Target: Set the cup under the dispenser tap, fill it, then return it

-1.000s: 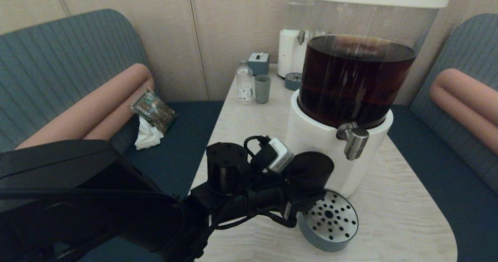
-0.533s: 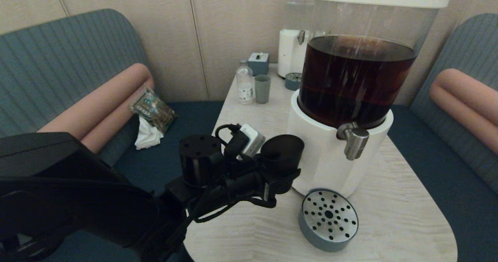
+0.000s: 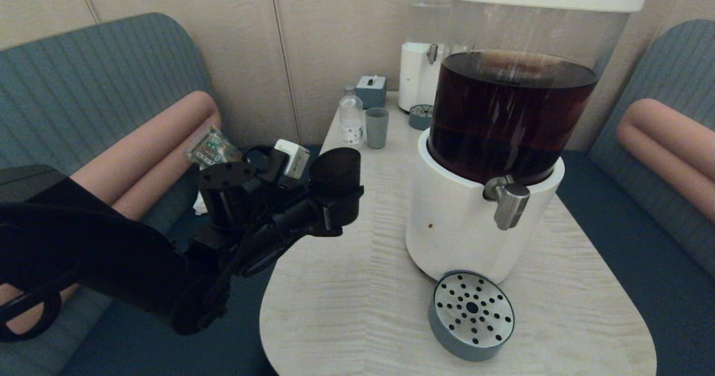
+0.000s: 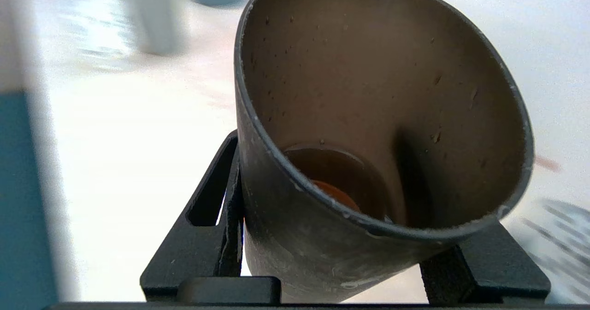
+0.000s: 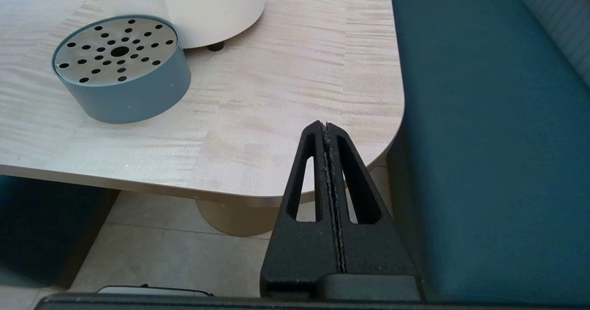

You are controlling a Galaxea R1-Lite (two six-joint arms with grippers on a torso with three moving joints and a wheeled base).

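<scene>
The black cup will go down from my left gripper onto the bare tabletop edge (image 3: 334, 218) between the bench and the big dispenser, where I should set it.
My left gripper (image 3: 337, 208) is shut on the black cup (image 3: 335, 172) and holds it in the air over the table's left edge, well left of the big dispenser. In the left wrist view the cup (image 4: 322, 236) sits clamped between the two fingers (image 4: 212, 218), with a little brown liquid at its bottom. The steel dispenser tap (image 3: 508, 200) juts from the white base (image 3: 458, 236) under the dark brown tank. My right gripper (image 5: 326, 130) is shut and empty, parked off the table's near right corner.
A round blue-grey drip tray (image 3: 472, 314) with a perforated steel top sits on the table (image 3: 346, 309) below the tap. At the far end stand a pale grey-blue tumbler (image 3: 376, 127), a small bottle (image 3: 351, 120) and a clear-tank dispenser (image 3: 427, 46). Benches flank the table.
The left gripper has carried the cup away from the drip tray, up and to the left, across the table to its left edge.
</scene>
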